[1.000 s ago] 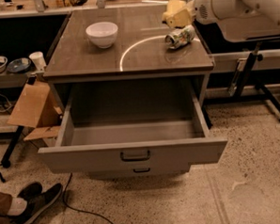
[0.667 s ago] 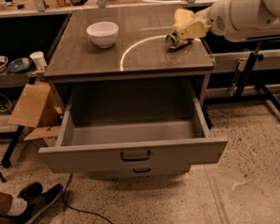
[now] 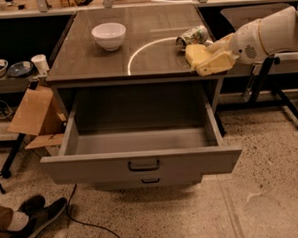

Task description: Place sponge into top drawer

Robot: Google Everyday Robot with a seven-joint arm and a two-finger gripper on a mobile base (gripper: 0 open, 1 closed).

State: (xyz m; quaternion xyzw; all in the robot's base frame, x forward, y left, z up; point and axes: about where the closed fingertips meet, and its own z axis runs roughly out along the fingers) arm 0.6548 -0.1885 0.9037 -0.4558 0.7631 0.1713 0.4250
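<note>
Next, my gripper releases the sponge inside the top drawer (image 3: 171,122), between the drawer's middle and the side nearest my arm.
The pale yellow sponge is held in my gripper (image 3: 197,55) at the front right corner of the cabinet top, above the counter edge. My white arm (image 3: 267,34) reaches in from the right. The top drawer (image 3: 141,160) is pulled wide open below, grey and empty inside, with a dark handle on its front panel. The gripper hangs just above and to the right of the drawer's back right corner.
A white bowl (image 3: 109,35) stands at the back left of the cabinet top. A crushed drink can (image 3: 192,37) lies behind my gripper. The lower drawer front (image 3: 150,181) is shut. A cardboard box (image 3: 35,112) and a person's shoes (image 3: 37,217) are to the left.
My gripper has moved forward from the back right of the cabinet top, past the can, to the front right edge above the open drawer.
</note>
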